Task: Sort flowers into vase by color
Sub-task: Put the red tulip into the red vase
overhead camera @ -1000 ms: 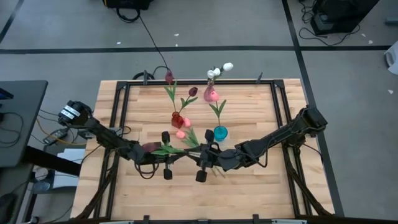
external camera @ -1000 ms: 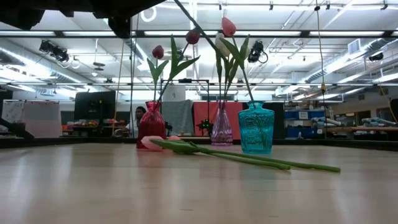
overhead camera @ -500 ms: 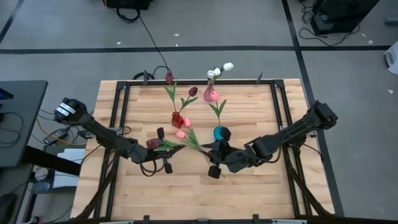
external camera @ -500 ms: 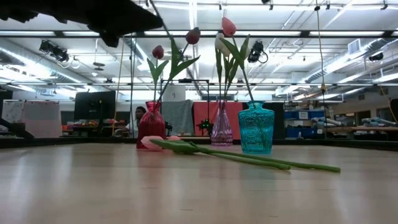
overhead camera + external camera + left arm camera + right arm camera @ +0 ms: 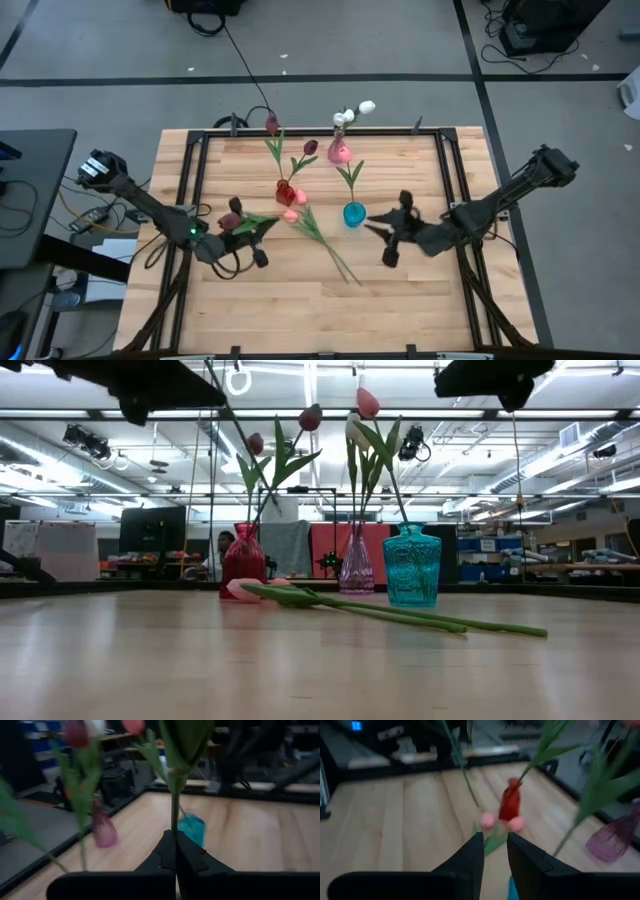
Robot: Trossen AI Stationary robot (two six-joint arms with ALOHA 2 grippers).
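My left gripper should release its maroon tulip inside the red vase (image 5: pixel 285 190), beside the maroon tulips standing there.
My left gripper (image 5: pixel 240 232) (image 5: pixel 175 839) is over the table's left middle, shut on a maroon tulip (image 5: pixel 232 215) with green leaves (image 5: pixel 262 222). My right gripper (image 5: pixel 375 224) (image 5: pixel 495 845) hangs open right of the teal vase (image 5: pixel 354 214), with nothing between its fingers. The red vase (image 5: pixel 285 190) (image 5: pixel 243 560) holds maroon tulips. The pink vase (image 5: pixel 340 152) (image 5: pixel 356 565) stands farther back with flowers in it. Two pink tulips (image 5: pixel 296 206) lie flat on the wood beside the red vase, their stems (image 5: pixel 400 618) running toward the near edge. My left gripper pinches the tulip's stem (image 5: pixel 174 817) between its two fingers, just below the leaves. The fingers come about level from the table's left and lie across the stem. The flower stands roughly upright, lifted clear, with its lower stem (image 5: pixel 238 435) hanging below the gripper.
The three vases stand close together at the table's middle and far middle. A black frame rail (image 5: pixel 300 132) runs around the tabletop. Bare wood (image 5: pixel 300 310) lies along the near edge.
My right gripper has drawn back from beside the left gripper toward the table's right edge, past the teal vase. My left gripper has gone toward the left edge with the maroon tulip, which now stands more upright.
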